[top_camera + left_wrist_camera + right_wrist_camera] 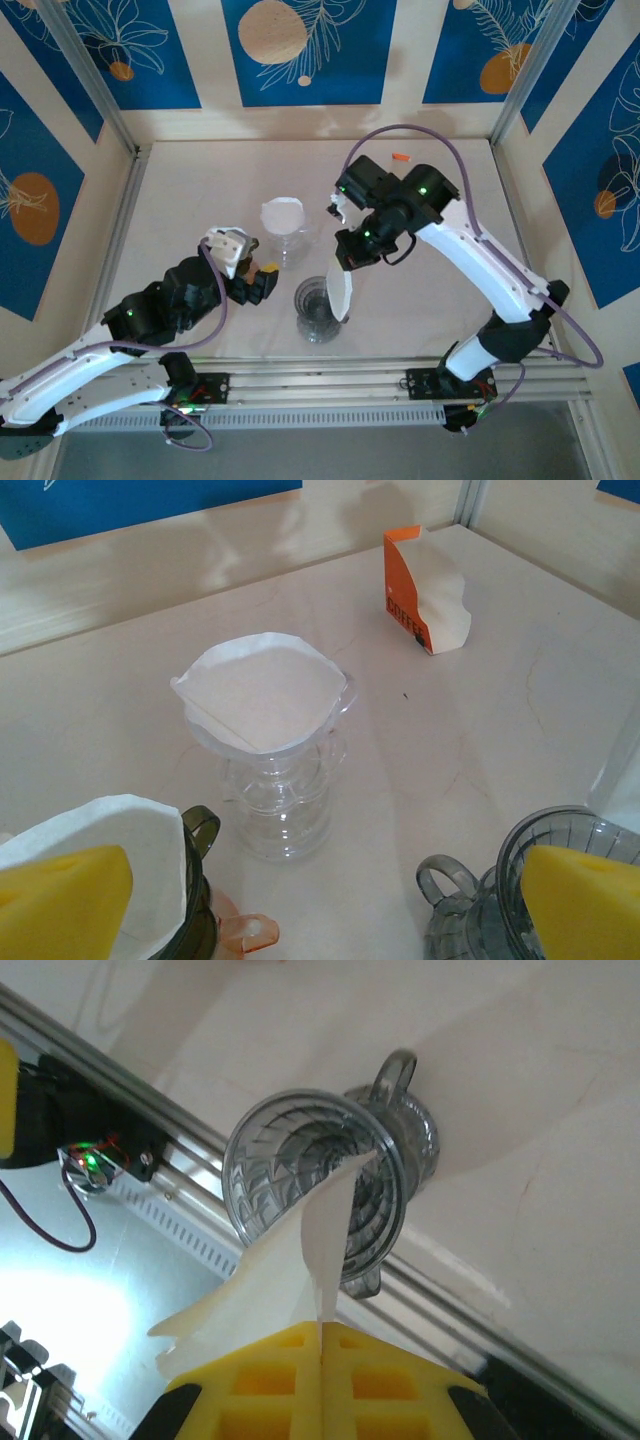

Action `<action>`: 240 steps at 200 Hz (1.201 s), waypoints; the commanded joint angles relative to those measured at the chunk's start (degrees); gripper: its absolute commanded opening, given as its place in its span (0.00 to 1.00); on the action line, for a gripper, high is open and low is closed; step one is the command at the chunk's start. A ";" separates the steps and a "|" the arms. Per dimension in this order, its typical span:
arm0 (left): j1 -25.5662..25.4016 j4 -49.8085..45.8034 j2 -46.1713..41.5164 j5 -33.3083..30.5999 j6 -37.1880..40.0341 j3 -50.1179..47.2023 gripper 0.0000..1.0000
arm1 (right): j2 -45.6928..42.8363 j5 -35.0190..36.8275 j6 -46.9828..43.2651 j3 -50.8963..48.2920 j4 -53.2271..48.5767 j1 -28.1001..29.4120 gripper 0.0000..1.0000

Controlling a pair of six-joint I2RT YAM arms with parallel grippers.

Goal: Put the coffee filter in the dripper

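The coffee filter, now hanging at the dripper's rim, will be let go by my right gripper inside the grey ribbed dripper (pixel 309 297) (pixel 283 1165), against the dripper's rim nearest my left gripper.
My right gripper (pixel 322 1332) is shut on a white paper coffee filter (pixel 300 1260), pinched at its edge between the yellow pads (pixel 380 1385). The filter hangs with its tip at the rim of the grey ribbed dripper (pixel 290 1165). From above, the right gripper (pixel 352 252) holds the filter (pixel 340 295) over the right side of that dripper (pixel 312 310). My left gripper (pixel 262 283) stands open beside the dripper, to its left. In the left wrist view, its yellow fingers (pixel 60 905) are far apart, with nothing between them.
A clear dripper (pixel 265 695) with a filter in it stands on a clear server (pixel 285 228) at mid-table. An orange filter box (pixel 420 590) stands at the far right. A dark dripper holding a filter (pixel 130 855) sits by my left finger. Metal rails (pixel 330 385) run along the near edge.
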 commanded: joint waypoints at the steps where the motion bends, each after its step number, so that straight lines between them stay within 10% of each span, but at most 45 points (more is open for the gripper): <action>1: 0.63 -0.67 -0.97 1.15 -0.78 0.96 1.00 | 2.04 -1.83 1.44 3.79 -8.13 1.66 0.00; 148: 0.63 -0.17 -1.08 4.18 -1.70 -0.35 1.00 | 8.76 -1.46 4.24 -4.55 2.17 2.75 0.03; 240: 0.63 -0.17 0.16 5.59 -2.50 -0.61 1.00 | 6.59 2.59 5.26 -6.16 5.19 2.66 0.34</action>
